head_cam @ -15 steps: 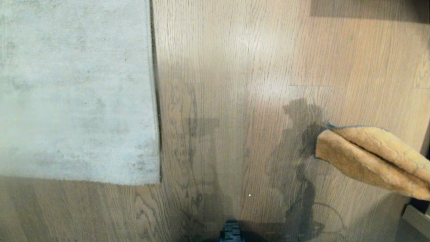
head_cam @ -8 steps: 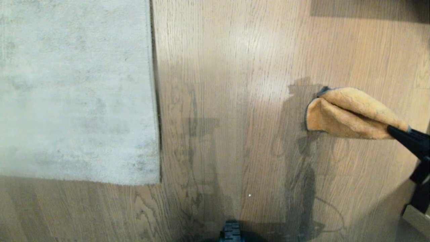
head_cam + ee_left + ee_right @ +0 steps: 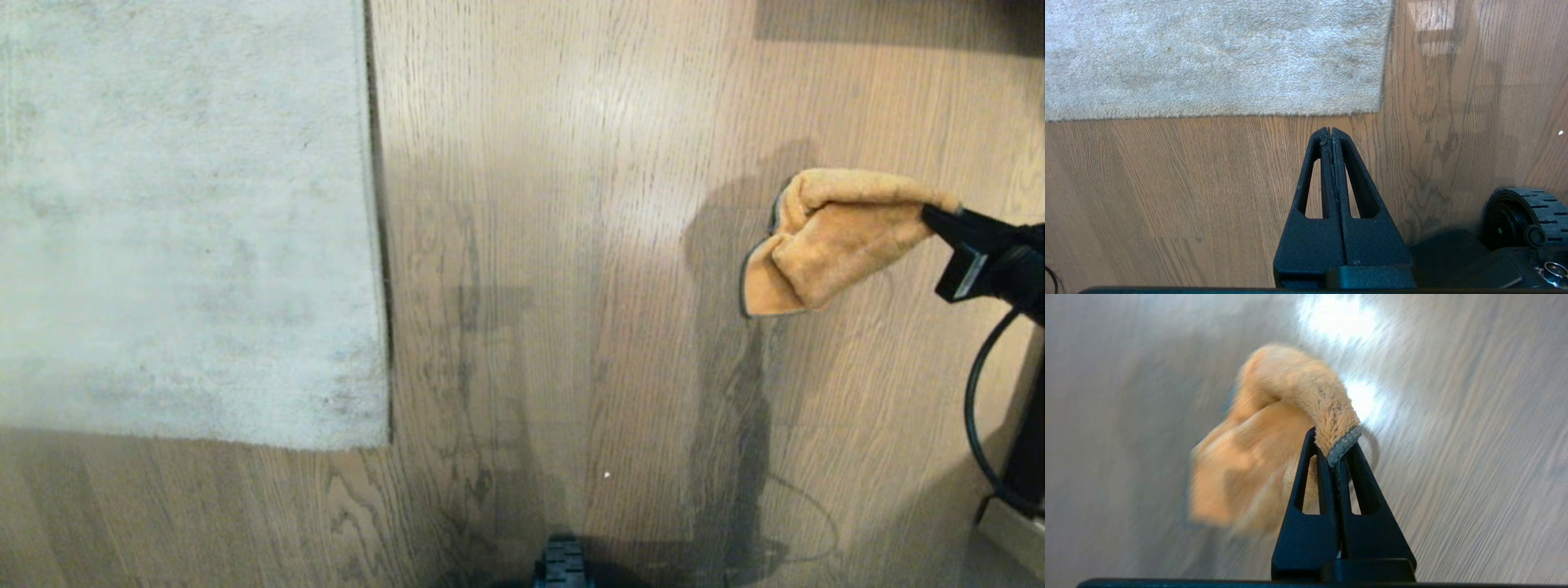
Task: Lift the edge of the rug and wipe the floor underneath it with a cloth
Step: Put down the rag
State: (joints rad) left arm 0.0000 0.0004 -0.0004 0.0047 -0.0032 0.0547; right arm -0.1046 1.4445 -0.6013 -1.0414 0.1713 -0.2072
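I will let go of the mustard-orange cloth with my right gripper on the bare floor (image 3: 868, 212) beneath it, well away from the edge of the rug.
The pale grey rug (image 3: 180, 220) lies flat at the left, its straight rug edge (image 3: 377, 245) running down the wood-plank floor (image 3: 555, 245). At the right, my right gripper (image 3: 932, 216) is shut on a corner of the mustard-orange cloth (image 3: 824, 245), which hangs folded above the floor. The right wrist view shows the cloth (image 3: 1274, 437) pinched at its grey trim by the gripper (image 3: 1336, 451). My left gripper (image 3: 1330, 131) is shut and empty, parked over bare floor near the rug (image 3: 1216, 57) corner; it is out of the head view.
A black cable (image 3: 976, 408) loops down from the right arm. A wheel of my base (image 3: 562, 563) shows at the bottom centre, and again in the left wrist view as a black wheel (image 3: 1523, 216). A pale object's corner (image 3: 1012, 531) sits at the lower right.
My right gripper has come down and swung forward with the cloth, coming into the head view; the cloth now hangs down from it. The rug and left arm have not moved.
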